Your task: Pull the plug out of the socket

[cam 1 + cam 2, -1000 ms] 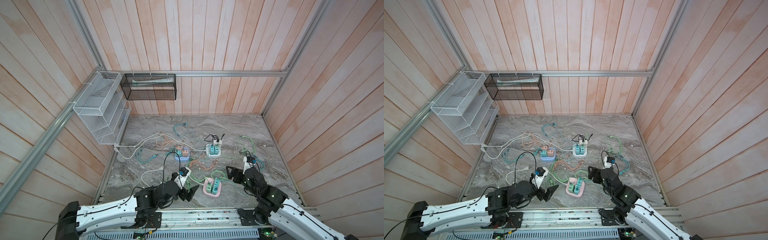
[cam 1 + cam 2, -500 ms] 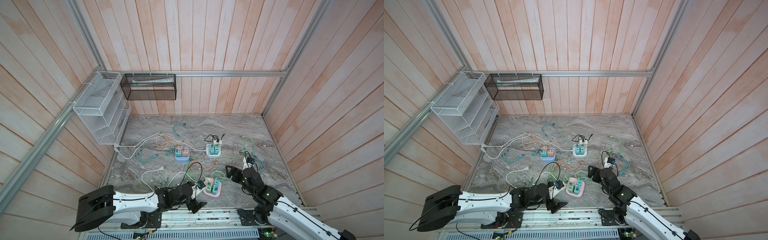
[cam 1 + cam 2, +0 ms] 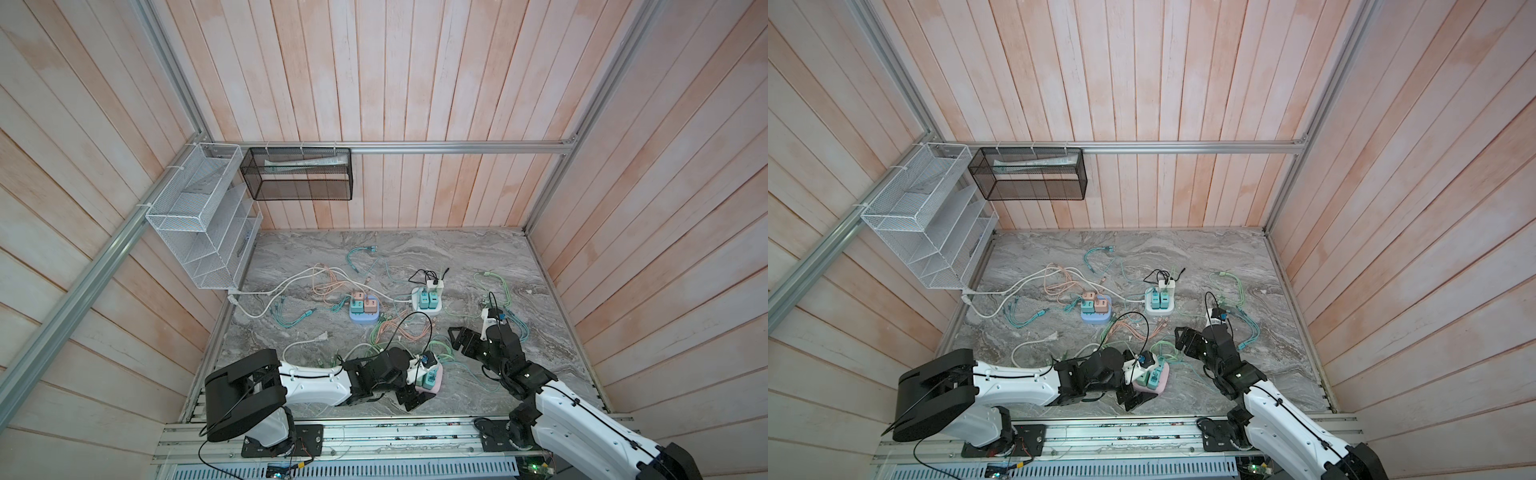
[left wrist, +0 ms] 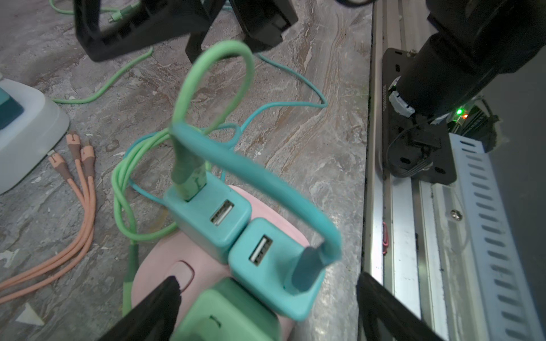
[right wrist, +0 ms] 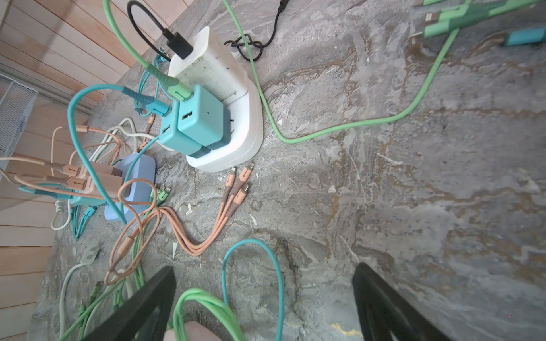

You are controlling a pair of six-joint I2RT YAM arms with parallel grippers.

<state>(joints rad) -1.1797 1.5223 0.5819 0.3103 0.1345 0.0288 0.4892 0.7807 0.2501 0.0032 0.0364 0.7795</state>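
Next, my left gripper moves the pink socket outward before it takes the green plug (image 4: 232, 318), because the socket is lying close to the front edge of the table.
A pink socket (image 3: 434, 384) (image 3: 1163, 379) lies near the table's front edge. It carries two teal plugs (image 4: 212, 212) (image 4: 274, 265) and a green plug (image 4: 227, 316). A green USB cable (image 4: 189, 177) and a teal one (image 4: 304, 271) are stuck in the teal plugs. My left gripper (image 4: 267, 283) (image 3: 417, 384) is open and straddles the socket, with the green plug and the nearer teal plug between its fingers, touching neither. My right gripper (image 5: 264, 273) (image 3: 461, 343) hovers open just right of the socket, over loose cable loops.
A white socket (image 5: 236, 133) (image 3: 428, 297) with teal plugs and a blue socket (image 5: 139, 174) (image 3: 363, 318) with pink and teal plugs stand farther back. Loose orange, green, teal and white cables cover the floor. The metal rail (image 4: 399, 206) runs along the front edge.
My left arm has swung right and toward the front, bringing its open gripper from just left of the pink socket to over it. The right arm has barely moved.
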